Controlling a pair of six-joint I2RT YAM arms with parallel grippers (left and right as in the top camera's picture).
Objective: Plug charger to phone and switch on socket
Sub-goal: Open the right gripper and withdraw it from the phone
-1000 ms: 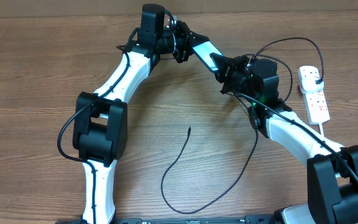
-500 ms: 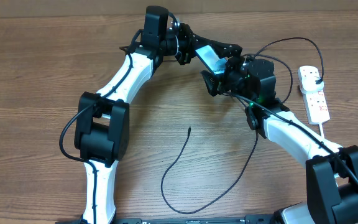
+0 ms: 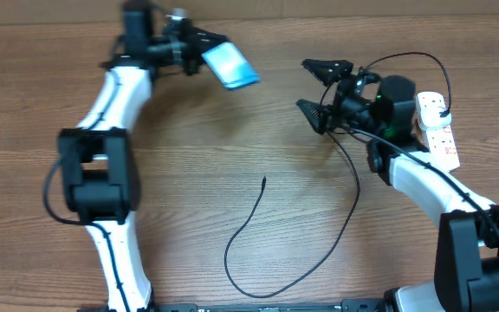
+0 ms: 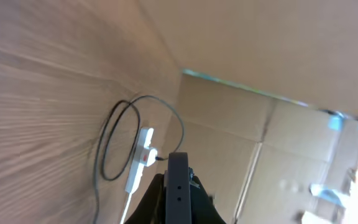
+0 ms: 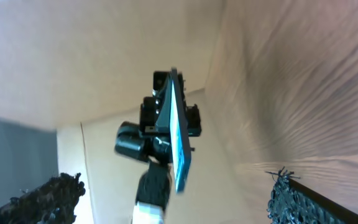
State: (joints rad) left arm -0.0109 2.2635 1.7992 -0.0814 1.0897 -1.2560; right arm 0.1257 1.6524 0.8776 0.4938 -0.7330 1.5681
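Note:
My right gripper is to close on the black connector (image 3: 263, 185) at the loose end of the charger's cable, in the middle of the table.
The phone (image 3: 230, 66), black-edged with a light blue screen, hangs in the air at the back left with my left gripper (image 3: 208, 54) shut on one end. In the left wrist view its dark edge (image 4: 178, 186) stands between the fingers. My right gripper (image 3: 317, 87) is open and holds nothing, well right of the phone; its wrist view shows the phone (image 5: 178, 140) ahead. The charger's black cable (image 3: 249, 221) lies loose on the table, its tip (image 3: 264, 179) in the middle. The white socket (image 3: 437, 132) lies at the right edge, with a white plug in its far end.
The wooden table (image 3: 42, 113) runs to cardboard walls (image 4: 260, 56) at the back. The socket (image 4: 140, 165) shows in the left wrist view beside a loop of dark cable (image 4: 114, 140). The charger cable passes under my right arm (image 3: 423, 182).
My right gripper opened, let go of the phone and drew back to the right. The left arm swung left, carrying the phone away from the middle of the table.

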